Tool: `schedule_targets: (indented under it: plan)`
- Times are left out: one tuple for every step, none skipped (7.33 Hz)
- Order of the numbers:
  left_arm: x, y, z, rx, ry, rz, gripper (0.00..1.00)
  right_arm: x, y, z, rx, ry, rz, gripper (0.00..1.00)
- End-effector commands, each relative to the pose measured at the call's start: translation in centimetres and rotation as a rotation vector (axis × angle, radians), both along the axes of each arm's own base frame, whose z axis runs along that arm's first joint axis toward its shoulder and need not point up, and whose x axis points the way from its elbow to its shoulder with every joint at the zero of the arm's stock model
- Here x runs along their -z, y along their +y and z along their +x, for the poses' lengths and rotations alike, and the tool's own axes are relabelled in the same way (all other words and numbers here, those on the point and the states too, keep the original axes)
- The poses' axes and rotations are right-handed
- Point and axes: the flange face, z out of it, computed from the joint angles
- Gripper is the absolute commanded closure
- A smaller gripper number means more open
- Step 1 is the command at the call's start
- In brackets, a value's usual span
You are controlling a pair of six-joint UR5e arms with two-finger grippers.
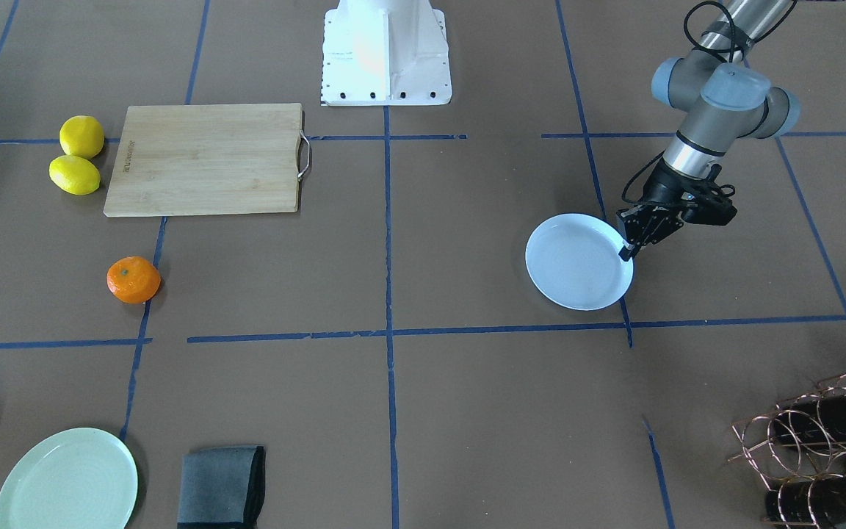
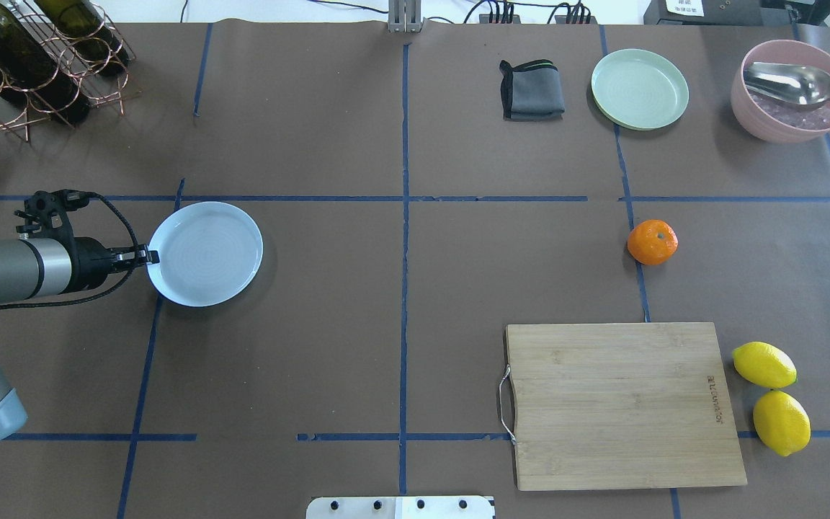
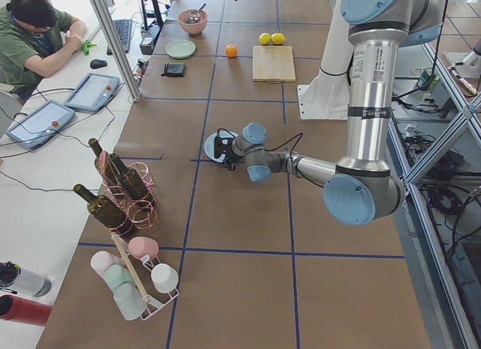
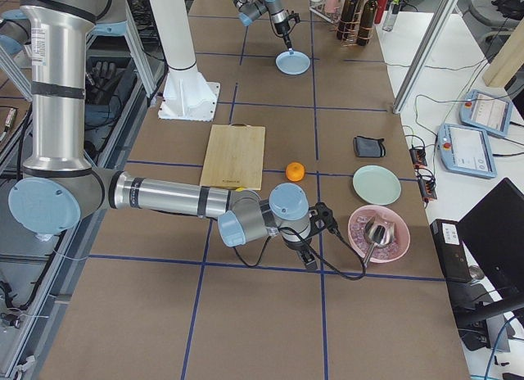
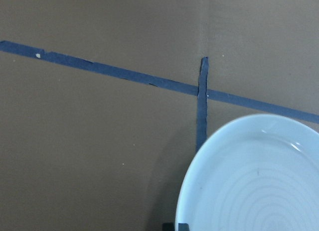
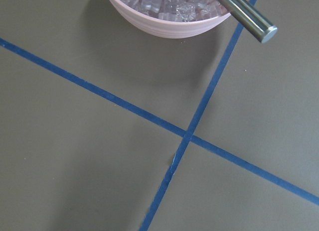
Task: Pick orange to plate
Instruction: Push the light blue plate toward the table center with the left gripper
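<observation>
Next, I release the white plate from my left gripper on the middle blue tape line, so that it is level with the orange (image 1: 382, 276).
The orange (image 2: 652, 241) lies alone on the brown table on the robot's right half, beyond the cutting board, with no gripper near it. The white, faintly bluish plate (image 2: 206, 252) lies flat on the left half. My left gripper (image 2: 147, 255) reaches in low from the left, its thin fingers pinched on the plate's near-left rim; the front view shows the same grip (image 1: 625, 251). The left wrist view shows the plate's rim (image 5: 199, 176) at lower right. My right gripper (image 4: 309, 260) shows only in the exterior right view, low beside the pink bowl; I cannot tell its state.
A wooden cutting board (image 2: 620, 404) lies near the robot's right, with two lemons (image 2: 764, 364) beside it. A pale green plate (image 2: 640, 89), a grey cloth (image 2: 530, 90) and a pink bowl with a ladle (image 2: 793, 90) stand far right. A bottle rack (image 2: 26, 58) fills the far-left corner.
</observation>
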Motion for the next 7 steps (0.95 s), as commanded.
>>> schedule_targets:
  plan:
    - [5.6,-1.0,1.4,-0.004,0.032,0.019,1.0,0.0,0.1,0.0,0.001,0.0,0.001,0.0]
    - [10.9,-3.5,4.7,0.005,0.034,-0.009,1.0,0.0,0.0,0.1,-0.001,0.0,0.002,0.0]
    - [16.9,-5.4,9.5,0.019,0.032,-0.095,1.0,0.1,0.0,0.0,0.0,0.0,0.003,0.0]
    - [21.6,-5.1,13.9,0.01,0.03,-0.149,1.0,0.0,0.1,0.0,0.001,-0.001,0.0,0.0]
    - [24.1,-4.0,17.5,-0.005,0.063,-0.19,1.0,0.0,0.0,0.0,0.0,0.0,0.002,0.0]
    - [25.3,-4.2,20.9,-0.015,0.055,-0.202,1.0,0.0,0.0,0.0,0.0,0.0,0.0,0.0]
    - [24.9,-3.2,22.6,0.005,0.034,-0.183,1.0,-0.1,0.0,0.0,0.0,0.0,-0.001,0.0]
